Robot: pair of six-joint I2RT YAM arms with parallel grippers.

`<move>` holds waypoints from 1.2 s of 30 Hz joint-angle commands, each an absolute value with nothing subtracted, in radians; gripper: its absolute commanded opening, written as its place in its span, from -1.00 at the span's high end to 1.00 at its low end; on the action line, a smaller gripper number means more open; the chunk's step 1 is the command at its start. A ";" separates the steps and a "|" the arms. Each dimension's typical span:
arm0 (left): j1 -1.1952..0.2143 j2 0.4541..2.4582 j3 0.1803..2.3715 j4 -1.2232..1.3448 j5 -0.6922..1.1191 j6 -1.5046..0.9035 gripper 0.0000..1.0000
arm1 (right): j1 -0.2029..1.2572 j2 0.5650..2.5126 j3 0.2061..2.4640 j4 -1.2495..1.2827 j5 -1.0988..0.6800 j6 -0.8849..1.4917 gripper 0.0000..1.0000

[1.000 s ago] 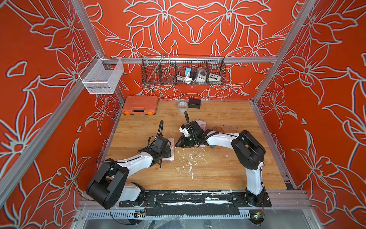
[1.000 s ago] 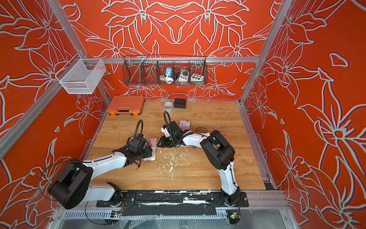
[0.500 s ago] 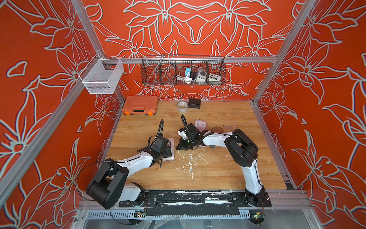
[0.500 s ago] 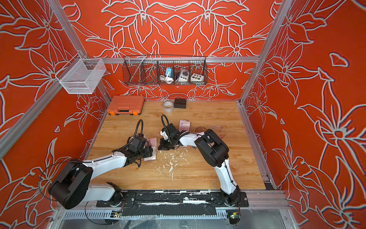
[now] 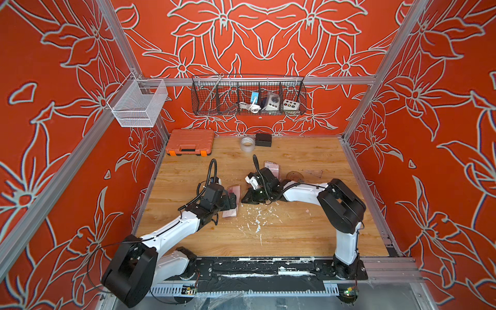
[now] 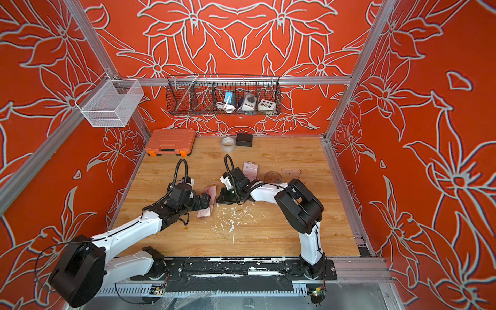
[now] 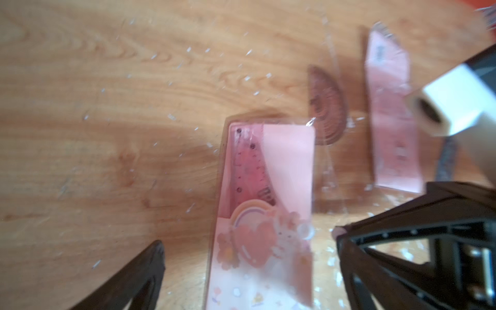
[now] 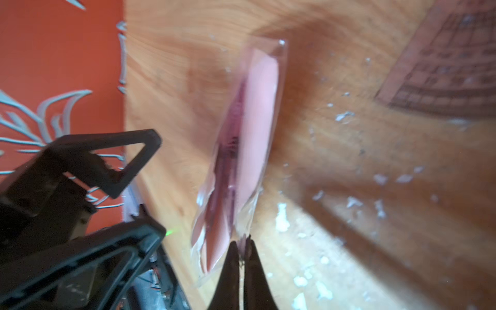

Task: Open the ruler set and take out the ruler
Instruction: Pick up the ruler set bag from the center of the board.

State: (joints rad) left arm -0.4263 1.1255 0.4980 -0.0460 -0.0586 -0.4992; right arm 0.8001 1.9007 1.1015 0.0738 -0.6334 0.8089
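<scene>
My left gripper is straddling the whole ruler set, so I will have it pinch just the front flap [image 7: 250,212] by the rainbow before my right gripper pulls out the ruler.
The ruler set [image 7: 265,233] is a pink card pack in a clear plastic sleeve, lying mid-table in both top views [image 5: 234,189] [image 6: 211,190]. A pink see-through ruler [image 7: 249,166] shows inside it. My left gripper [image 7: 248,239] is open, one finger on each side of the pack and neither touching it [image 5: 231,200]. My right gripper [image 8: 241,241] [image 5: 243,200] is shut on the edge of the clear sleeve [image 8: 243,212], right beside the left gripper. In the right wrist view the pack looks tilted up off the wood.
A protractor [image 5: 295,175], a clear set square [image 5: 311,174] and a second pink pack [image 5: 271,167] lie behind the right arm. An orange case [image 5: 189,142], a tape roll [image 5: 247,143] and a black box [image 5: 263,139] stand at the back wall. White flecks [image 5: 257,220] litter the wood.
My left gripper's jaws have opened wide and let go of the pack. My right gripper has shut on the sleeve's edge.
</scene>
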 commanded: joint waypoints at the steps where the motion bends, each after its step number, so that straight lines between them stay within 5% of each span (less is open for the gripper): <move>1: -0.423 1.113 0.546 -0.109 0.032 -0.499 -0.98 | 0.806 1.827 1.036 0.229 -0.637 0.880 1.00; 10: -0.440 1.192 0.700 -0.280 0.128 -0.422 -0.65 | 0.807 1.726 1.035 0.140 -0.591 0.804 1.00; 17: -0.456 1.170 0.717 -0.353 0.024 -0.391 -0.15 | 0.806 1.698 1.037 0.097 -0.563 0.793 1.00; 28: -0.506 1.289 0.784 -0.379 -0.020 -0.331 0.07 | 0.808 1.687 1.058 0.067 -0.557 0.792 1.00; 36: -0.518 1.371 0.809 -0.399 -0.096 -0.321 0.81 | 0.807 1.706 1.074 0.051 -0.563 0.780 1.00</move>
